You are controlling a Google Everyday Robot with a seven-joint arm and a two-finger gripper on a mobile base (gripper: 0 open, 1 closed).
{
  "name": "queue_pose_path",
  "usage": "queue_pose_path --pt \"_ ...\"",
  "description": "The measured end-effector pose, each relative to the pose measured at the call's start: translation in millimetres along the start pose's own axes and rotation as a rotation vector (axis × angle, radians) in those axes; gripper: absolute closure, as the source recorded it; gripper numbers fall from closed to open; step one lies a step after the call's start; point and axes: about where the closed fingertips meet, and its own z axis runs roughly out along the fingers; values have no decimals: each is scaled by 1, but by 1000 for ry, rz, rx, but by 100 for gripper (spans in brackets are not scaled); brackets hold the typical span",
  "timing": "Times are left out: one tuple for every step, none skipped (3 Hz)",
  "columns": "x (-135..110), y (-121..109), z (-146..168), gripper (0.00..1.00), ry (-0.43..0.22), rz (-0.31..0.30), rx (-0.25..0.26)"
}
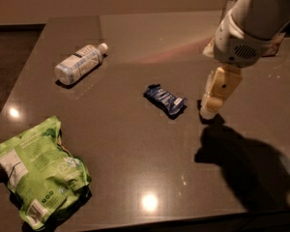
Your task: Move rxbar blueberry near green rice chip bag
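Note:
The fingers of my gripper will next close on the end of the rxbar blueberry [175,105] closest to them, leaving the rxbar blueberry's end toward the bottle sticking out.
The rxbar blueberry [165,100], a small dark blue wrapped bar, lies flat near the middle of the dark table [135,168]. The green rice chip bag [36,175], large, puffy and bright green with white label panels, lies at the front left corner. My gripper [208,111] hangs from the white arm at the right, its cream fingers pointing down close to the table, just right of the bar and apart from it. It holds nothing.
A clear plastic bottle with a white cap [79,63] lies on its side at the back left. A glass container [230,1] stands at the back right behind the arm. The table's front edge runs along the bottom.

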Motion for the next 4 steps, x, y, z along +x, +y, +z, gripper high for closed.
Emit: queue_pose_path --pt "-12 -7 27 0 -4 12 -41" --pt "-18 -14 52 0 2 32 -73" --pt "-20 -19 75 0 14 49 -100" --pt "-21 -25 96 0 29 66 -119"
